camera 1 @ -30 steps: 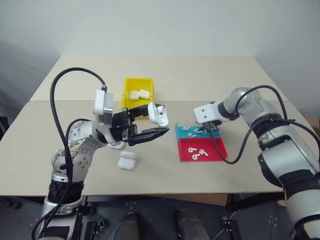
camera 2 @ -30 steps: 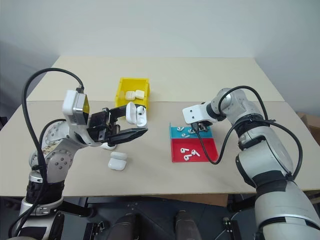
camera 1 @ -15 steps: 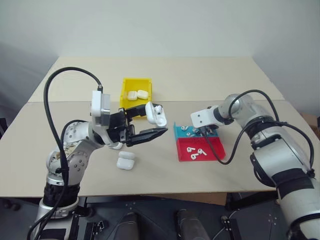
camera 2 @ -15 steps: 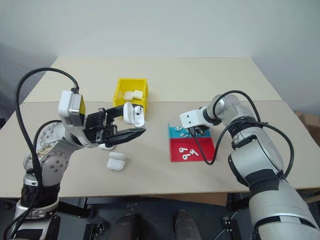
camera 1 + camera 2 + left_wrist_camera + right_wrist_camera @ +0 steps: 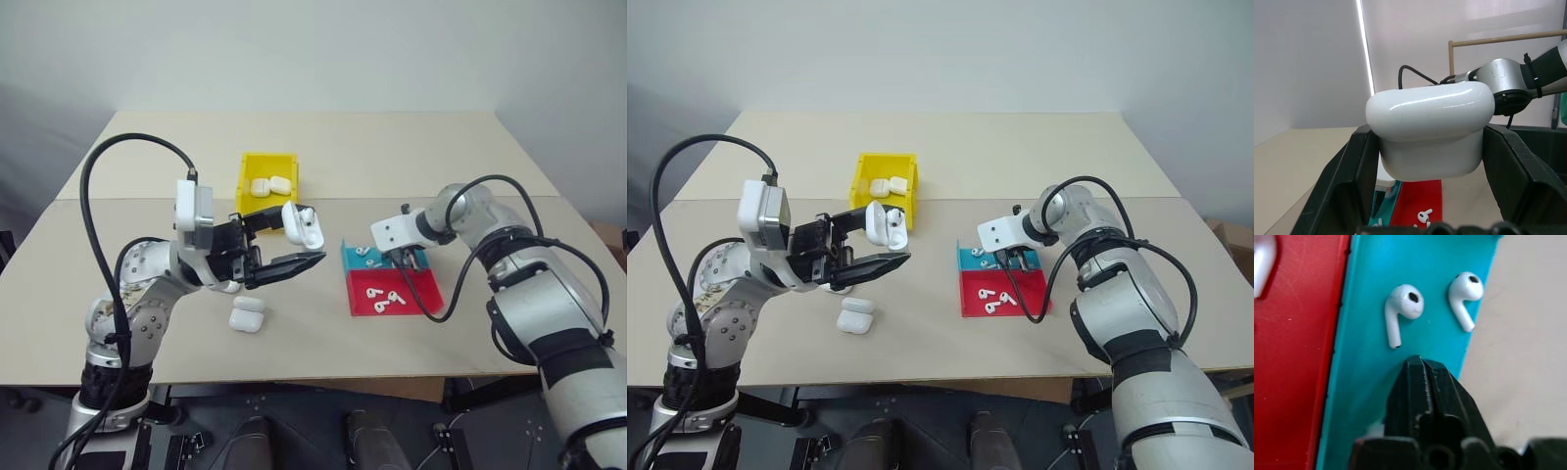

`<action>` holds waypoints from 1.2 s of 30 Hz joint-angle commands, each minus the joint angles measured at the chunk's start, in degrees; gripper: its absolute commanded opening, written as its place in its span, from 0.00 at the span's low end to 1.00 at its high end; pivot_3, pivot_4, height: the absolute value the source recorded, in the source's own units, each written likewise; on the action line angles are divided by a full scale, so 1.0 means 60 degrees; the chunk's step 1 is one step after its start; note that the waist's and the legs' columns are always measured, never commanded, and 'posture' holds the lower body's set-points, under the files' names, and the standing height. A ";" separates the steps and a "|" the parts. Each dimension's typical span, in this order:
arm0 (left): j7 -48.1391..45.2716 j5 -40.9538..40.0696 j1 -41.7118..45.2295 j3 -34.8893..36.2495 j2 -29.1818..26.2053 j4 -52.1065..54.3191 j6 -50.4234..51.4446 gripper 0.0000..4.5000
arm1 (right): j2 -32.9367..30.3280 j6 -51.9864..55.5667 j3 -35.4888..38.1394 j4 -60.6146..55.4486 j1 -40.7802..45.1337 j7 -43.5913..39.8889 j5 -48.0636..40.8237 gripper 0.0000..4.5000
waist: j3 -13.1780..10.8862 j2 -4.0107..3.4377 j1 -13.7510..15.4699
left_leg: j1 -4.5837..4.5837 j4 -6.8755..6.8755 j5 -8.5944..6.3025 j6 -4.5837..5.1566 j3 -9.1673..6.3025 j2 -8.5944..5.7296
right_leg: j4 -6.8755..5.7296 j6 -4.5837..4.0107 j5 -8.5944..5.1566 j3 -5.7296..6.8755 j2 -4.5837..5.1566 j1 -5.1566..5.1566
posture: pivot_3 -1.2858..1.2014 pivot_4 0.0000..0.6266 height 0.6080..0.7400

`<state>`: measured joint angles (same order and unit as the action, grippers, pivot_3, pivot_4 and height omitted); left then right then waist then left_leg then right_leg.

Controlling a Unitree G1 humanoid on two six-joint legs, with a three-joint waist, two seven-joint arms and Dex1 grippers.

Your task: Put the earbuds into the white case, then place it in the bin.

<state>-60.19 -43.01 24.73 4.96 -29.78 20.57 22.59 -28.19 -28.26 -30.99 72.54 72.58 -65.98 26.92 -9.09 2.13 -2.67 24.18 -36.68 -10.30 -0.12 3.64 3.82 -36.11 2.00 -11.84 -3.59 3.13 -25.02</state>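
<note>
I can see my right gripper's fingers meet empty on the cyan tray's bottom, short of the nearer earbud, so next I open them and pinch that earbud's head [image 5: 1408,301].
My left gripper [image 5: 299,240] is raised above the table and shut on a white case [image 5: 305,224] whose lid stands open; up close the case [image 5: 1430,132] sits between both fingers. My right gripper [image 5: 404,257] points down into the cyan tray [image 5: 353,262], its fingertips [image 5: 1419,363] shut together on the tray floor. Two earbuds [image 5: 1400,308] [image 5: 1465,291] lie loose just beyond the tips. I cannot see whether an earbud is pinched. The yellow bin [image 5: 247,176] stands behind the left gripper with two closed cases [image 5: 270,184] inside.
A red tray [image 5: 421,294] adjoins the cyan one and holds several earbuds [image 5: 384,296]. An open white case [image 5: 248,315] lies on the table below my left gripper. My right arm's black cable [image 5: 460,284] loops over the red tray's corner.
My right gripper's fingers have closed in the cyan tray. The left gripper with the case has kept its place. The camera shifted slightly.
</note>
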 commanded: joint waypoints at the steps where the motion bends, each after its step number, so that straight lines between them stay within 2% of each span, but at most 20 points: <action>1: -0.0046 -0.0268 0.0102 0.0174 -0.0064 0.0266 -0.0098 0.63 | -0.0030 0.0203 0.0260 -0.0058 0.0062 0.0039 -0.0040 0.00 | 0.0000 0.0000 0.0001 | 0.0000 0.0000 0.0000 0.0000 0.0000 0.0000 | 0.0001 0.0000 0.0000 0.0000 0.0000 0.0000 | 0.52 0.24 1.00; 15: -0.0558 -0.0147 0.0639 -0.0077 0.0160 -0.0481 -0.0237 0.63 | -0.0588 0.0783 0.2017 -0.1289 -0.0002 -0.1649 -0.1779 0.00 | 0.0000 0.0000 0.0008 | 0.0004 0.0000 0.0000 0.0000 0.0000 -0.0001 | 0.0003 0.0001 0.0000 0.0001 0.0000 0.0001 | 0.52 0.24 1.00; 18: -0.0654 -0.0139 0.0726 -0.0065 0.0161 -0.0610 -0.0259 0.63 | -0.0619 0.0707 0.2146 -0.1604 -0.0144 -0.2033 -0.1964 0.15 | 0.0000 0.0000 -0.0002 | 0.0004 0.0000 0.0000 0.0000 0.0000 0.0000 | 0.0002 0.0001 0.0000 0.0000 -0.0001 0.0000 | 0.52 0.24 1.00; 23: -0.0733 -0.0106 0.0846 -0.0049 0.0157 -0.0725 -0.0280 0.63 | -0.0536 0.0727 0.2016 -0.1946 -0.0370 -0.2246 -0.1893 0.52 | 0.0000 0.0000 0.0013 | 0.0003 -0.0001 0.0000 0.0000 -0.0001 -0.0001 | 0.0000 0.0001 0.0000 0.0000 -0.0001 0.0000 | 0.52 0.24 1.00; 36: -0.0535 -0.0105 0.0621 0.0019 0.0068 -0.0443 -0.0246 0.63 | 0.0126 0.0990 0.1489 -0.1028 -0.0046 -0.2162 -0.1235 0.52 | -0.0001 -0.0001 0.0013 | 0.0005 -0.0003 0.0000 0.0000 -0.0001 -0.0001 | -0.0002 0.0000 0.0001 0.0000 -0.0001 0.0000 | 0.52 0.24 1.00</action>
<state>-63.83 -42.93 28.39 4.02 -28.98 15.60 21.70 -27.17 -22.87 -22.02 65.99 70.05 -78.91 19.16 -9.09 2.12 -2.60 24.21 -36.70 -10.30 -0.12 3.63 3.82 -36.12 2.00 -11.84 -3.59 3.13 -25.03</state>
